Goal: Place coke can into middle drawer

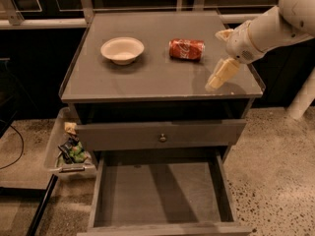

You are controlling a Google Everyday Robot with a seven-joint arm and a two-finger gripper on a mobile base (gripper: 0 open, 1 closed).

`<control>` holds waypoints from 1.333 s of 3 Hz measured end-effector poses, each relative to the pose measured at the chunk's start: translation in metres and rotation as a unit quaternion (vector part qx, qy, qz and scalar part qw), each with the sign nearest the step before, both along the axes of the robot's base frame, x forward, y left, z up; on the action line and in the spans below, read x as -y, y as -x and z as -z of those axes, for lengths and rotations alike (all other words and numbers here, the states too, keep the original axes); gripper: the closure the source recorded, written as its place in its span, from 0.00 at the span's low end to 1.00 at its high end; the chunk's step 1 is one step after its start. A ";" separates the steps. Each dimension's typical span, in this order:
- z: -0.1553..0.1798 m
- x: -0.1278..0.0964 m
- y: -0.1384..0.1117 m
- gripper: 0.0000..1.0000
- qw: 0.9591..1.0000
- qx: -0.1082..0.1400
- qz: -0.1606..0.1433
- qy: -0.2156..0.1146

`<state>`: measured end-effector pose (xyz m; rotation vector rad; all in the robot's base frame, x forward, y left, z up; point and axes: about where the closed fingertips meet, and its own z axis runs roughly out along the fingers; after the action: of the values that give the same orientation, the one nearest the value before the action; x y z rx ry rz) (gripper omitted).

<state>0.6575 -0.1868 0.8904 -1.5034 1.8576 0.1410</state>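
I should next close on the coke can's end (196, 49) farther from the white bowl.
The coke can (186, 49) lies on its side on the cabinet top (147, 77), right of centre, red with white script. The middle drawer (157, 193) is pulled out at the bottom of the view; its flat grey floor holds nothing. My gripper (215, 60) hangs over the right part of the cabinet top, to the right of the can and a little nearer the front edge. It is not touching the can. Its cream fingers (219, 75) are spread apart and hold nothing.
A white bowl (122, 49) sits on the cabinet top, left of the can. The closed upper drawer front with a round knob (161, 137) is above the open drawer. A plastic bin (69, 149) with packets stands on the floor at the left.
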 end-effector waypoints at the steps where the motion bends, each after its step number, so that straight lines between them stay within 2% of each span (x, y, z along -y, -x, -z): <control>1: 0.009 -0.003 -0.023 0.00 0.999 0.003 -0.011 -0.036; 3: 0.010 -0.007 -0.069 0.00 0.995 0.008 -0.028 -0.100; 4: 0.005 -0.010 -0.084 0.00 0.993 0.015 -0.031 -0.115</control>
<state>0.7419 -0.1772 0.8851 -1.3960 1.7082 0.3469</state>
